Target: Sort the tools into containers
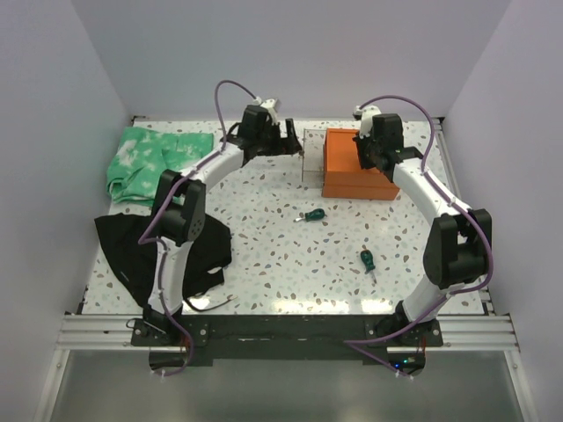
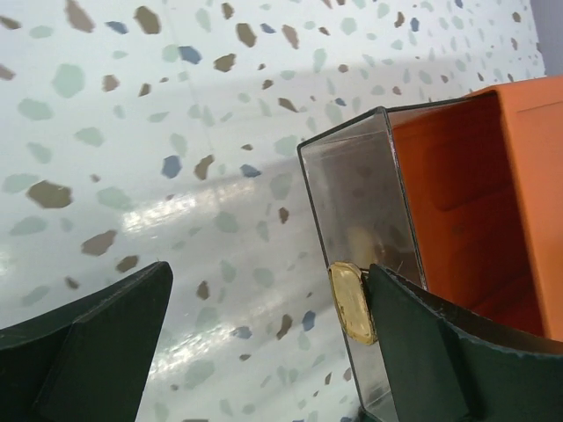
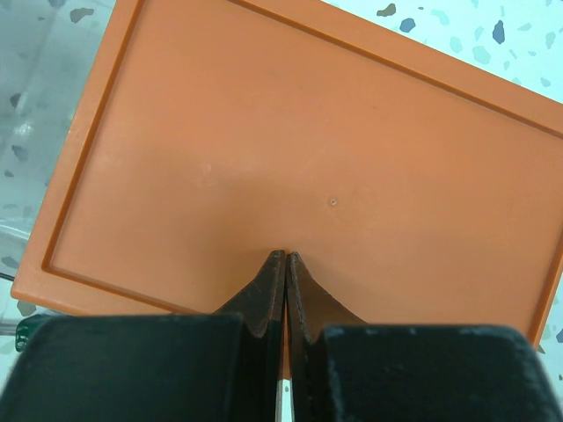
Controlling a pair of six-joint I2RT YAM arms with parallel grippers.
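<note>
I will next grab the green handle [image 1: 311, 215] beside the metal blade of the screwdriver nearer the orange mini chest with my left gripper.
The orange mini chest [image 1: 356, 167] stands at the back right, one clear drawer [image 1: 310, 158] pulled out on its left. My left gripper [image 1: 292, 141] is beside that drawer. In the left wrist view the gripper [image 2: 268, 272] is wide open; a yellow handle end [image 2: 352, 303] rests against the right finger [image 2: 440, 352] at the drawer's clear wall [image 2: 352, 193]. My right gripper [image 1: 365, 160] is shut and empty, tips touching the chest's flat top [image 3: 308, 149]. Two green-handled screwdrivers [image 1: 310, 214] [image 1: 367, 260] lie on the table.
A green cloth [image 1: 149, 163] lies at the back left and a black cloth [image 1: 158, 251] at the front left. The table is speckled white [image 1: 264, 264], walled on three sides. A dark green bit [image 3: 25, 330] shows beside the chest's edge.
</note>
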